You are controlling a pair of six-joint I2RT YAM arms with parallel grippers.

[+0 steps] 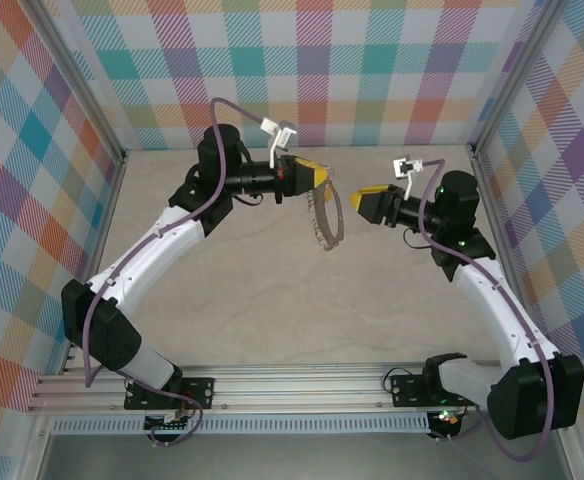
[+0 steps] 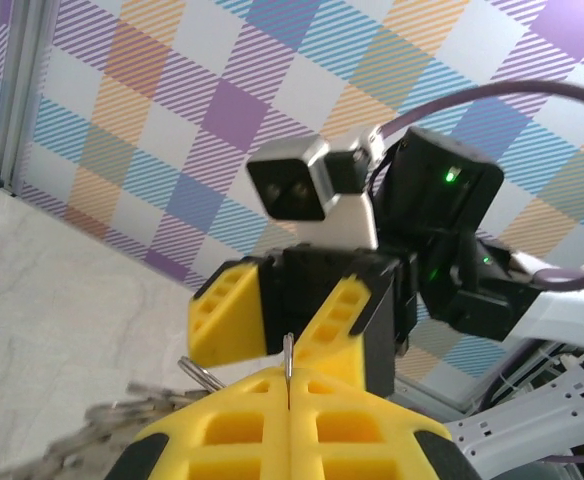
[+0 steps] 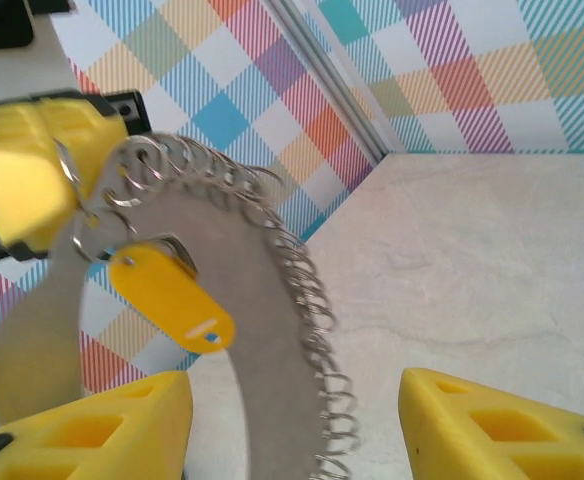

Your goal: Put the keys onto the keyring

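Note:
The yellow tag hangs loose and slanted below my left gripper, so next my right gripper grips the tag's loose end [image 3: 212, 336] and holds it steady before working the ring.
The keyring [image 1: 324, 222] is a flat grey metal hoop with small wire rings along its edge, hanging from my left gripper [image 1: 322, 179], which is raised above the table's middle. In the left wrist view the left gripper [image 2: 289, 378] is shut on a thin metal ring of the keyring, and the rest of the keyring [image 2: 92, 430] trails blurred to the lower left. A flat yellow tag hangs on the keyring [image 3: 302, 300] just below the left gripper [image 3: 32, 165]. My right gripper [image 1: 357, 203] faces it from the right, open, fingers [image 3: 502, 425] still short of the keyring.
The beige tabletop [image 1: 272, 300] lies under both arms. Checked walls [image 1: 312, 70] close off the back and sides, with a metal post [image 1: 92, 110] at each back corner. The rail [image 1: 302, 385] holding the arm bases runs along the near edge.

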